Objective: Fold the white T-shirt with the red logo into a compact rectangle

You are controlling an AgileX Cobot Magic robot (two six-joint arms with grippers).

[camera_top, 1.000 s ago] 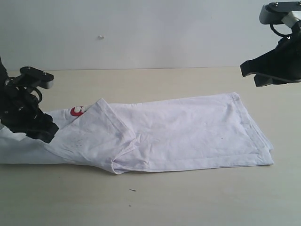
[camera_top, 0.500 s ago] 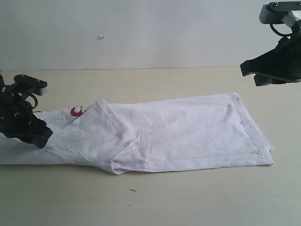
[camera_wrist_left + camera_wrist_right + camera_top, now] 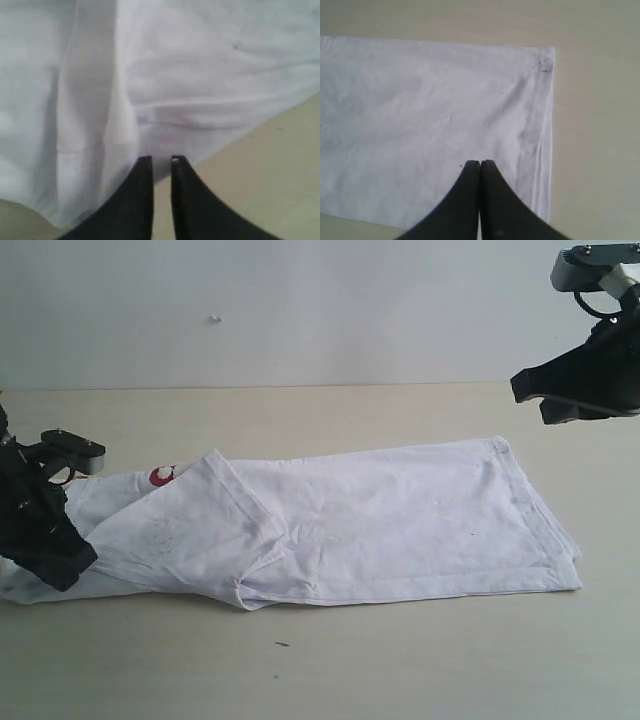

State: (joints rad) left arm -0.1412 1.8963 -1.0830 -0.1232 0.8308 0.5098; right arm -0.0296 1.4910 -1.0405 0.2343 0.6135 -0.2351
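Note:
My left gripper's narrow fingers are beside the raised fold at the white T-shirt's end, so I need to open them and pinch the fold's lower end (image 3: 116, 170) before I pull.
The white T-shirt (image 3: 380, 520) lies folded into a long strip across the table, with a sleeve flap turned over near its left end. A bit of the red logo (image 3: 163, 476) peeks out beside that flap. My left gripper (image 3: 58, 572) is down at the strip's left end. In the left wrist view its jaws (image 3: 161, 159) stand a narrow slit apart, at the edge of the shirt (image 3: 200, 75). My right gripper (image 3: 522, 388) hovers shut above the right hem, and in its wrist view (image 3: 480, 162) holds nothing over the shirt (image 3: 420, 125).
The beige table (image 3: 330, 660) runs in front of and behind the shirt. A pale wall (image 3: 300, 310) stands at the back. A small dark speck (image 3: 282, 644) lies on the table near the front edge of the shirt.
My left gripper has dropped and moved left to the shirt's end, and its jaws have not yet closed on the cloth, which bunches there. The right arm has not moved.

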